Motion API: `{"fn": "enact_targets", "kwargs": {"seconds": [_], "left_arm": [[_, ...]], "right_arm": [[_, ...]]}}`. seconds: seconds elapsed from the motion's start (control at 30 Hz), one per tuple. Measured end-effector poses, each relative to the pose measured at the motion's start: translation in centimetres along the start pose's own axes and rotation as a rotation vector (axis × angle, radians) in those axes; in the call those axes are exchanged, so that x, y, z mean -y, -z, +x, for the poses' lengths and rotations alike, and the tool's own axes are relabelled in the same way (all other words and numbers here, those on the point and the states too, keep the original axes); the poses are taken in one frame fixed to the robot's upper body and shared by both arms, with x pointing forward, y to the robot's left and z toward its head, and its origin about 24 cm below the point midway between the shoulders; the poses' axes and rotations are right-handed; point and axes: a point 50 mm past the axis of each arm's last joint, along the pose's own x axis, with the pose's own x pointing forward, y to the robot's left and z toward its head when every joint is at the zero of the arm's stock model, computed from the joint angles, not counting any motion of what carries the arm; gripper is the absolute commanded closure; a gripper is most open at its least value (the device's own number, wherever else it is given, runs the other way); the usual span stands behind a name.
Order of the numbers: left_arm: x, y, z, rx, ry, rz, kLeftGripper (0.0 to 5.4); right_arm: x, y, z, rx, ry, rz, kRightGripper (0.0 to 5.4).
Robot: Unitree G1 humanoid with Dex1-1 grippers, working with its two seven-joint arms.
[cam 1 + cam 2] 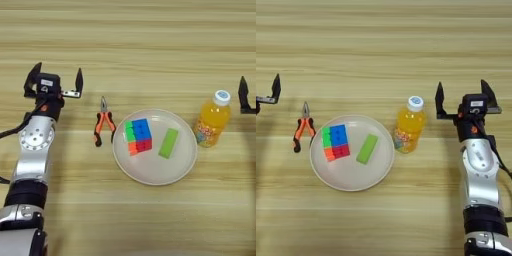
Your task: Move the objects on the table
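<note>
The robot's right gripper needs to next go to the orange-juice bottle beside the plate and close on the middle of its body (212, 122), below the white cap.
An orange-juice bottle (409, 125) with a white cap stands upright on the wooden table (130, 45), just right of a round cream plate (150, 172). On the plate's left half lies a multicoloured puzzle cube (138, 136). My right gripper (463, 98) is open, a short way right of the bottle and apart from it. Far to the left my left gripper (54, 81) is open too, left of the pliers, holding nothing.
Orange-handled pliers (102, 125) lie on the table just left of the plate. A flat green block (168, 143) rests on the plate's right half, beside the cube. Both forearms reach in from the bottom corners.
</note>
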Motion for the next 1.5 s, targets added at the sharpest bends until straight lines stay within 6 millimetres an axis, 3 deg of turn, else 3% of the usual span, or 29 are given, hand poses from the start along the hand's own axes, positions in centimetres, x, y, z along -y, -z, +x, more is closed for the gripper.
{"fn": "enact_targets", "kwargs": {"seconds": [0.27, 0.5, 0.67, 0.93, 1.03, 1.5], "left_arm": [[0.1, -0.1, 0.0, 0.007, 0.000, 0.000, 0.00], [0.1, -0.2, 0.0, 0.009, -0.002, 0.000, 0.00], [0.1, -0.2, 0.0, 0.011, -0.005, 0.000, 0.00], [0.2, -0.2, 0.0, 0.011, -0.007, -0.001, 0.00], [0.2, -0.2, 0.0, 0.010, -0.006, -0.001, 0.00], [0.5, -0.1, 0.1, 0.010, -0.001, -0.002, 0.00]], "right_arm": [[0.4, -0.4, 0.1, 0.025, 0.001, 0.037, 0.06], [0.0, -5.1, 1.4, 0.229, -0.055, 0.095, 0.06], [-0.6, -7.1, 1.8, 0.272, -0.142, 0.168, 0.06], [-2.7, -10.7, 1.8, 0.290, -0.439, 0.258, 0.06], [-3.3, -10.8, 1.6, 0.235, -0.549, 0.267, 0.06], [-3.5, -7.2, -0.6, -0.175, -0.794, 0.260, 0.06]]}}
